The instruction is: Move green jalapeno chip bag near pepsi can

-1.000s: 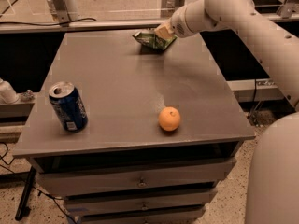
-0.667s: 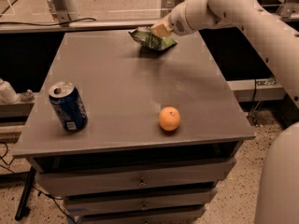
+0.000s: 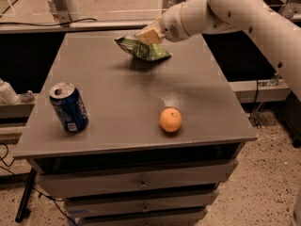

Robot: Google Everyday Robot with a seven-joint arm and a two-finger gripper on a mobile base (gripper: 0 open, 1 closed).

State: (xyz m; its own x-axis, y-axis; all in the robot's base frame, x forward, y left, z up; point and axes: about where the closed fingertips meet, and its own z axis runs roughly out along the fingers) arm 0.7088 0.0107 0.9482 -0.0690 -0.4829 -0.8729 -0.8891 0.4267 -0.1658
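Note:
Next, my gripper lets go of the green jalapeno chip bag on the middle of the grey table (image 3: 136,70), just past the pepsi can.
The green jalapeno chip bag (image 3: 141,49) is crinkled green foil, held a little above the far middle of the grey table (image 3: 122,112). My gripper (image 3: 149,35) comes in from the upper right on a white arm and is shut on the bag's top edge. The pepsi can (image 3: 69,107) is dark blue with a silver top and stands upright near the table's front left corner, well apart from the bag.
A round orange fruit (image 3: 170,119) sits on the table front right of centre. Drawers (image 3: 141,185) run below the tabletop. A white bottle-like object (image 3: 6,92) lies left of the table. Black cables (image 3: 28,22) run along the floor behind.
My gripper has carried the chip bag from the far right part of the table leftward and toward the table's middle, lifted off the surface. Can and orange have not moved.

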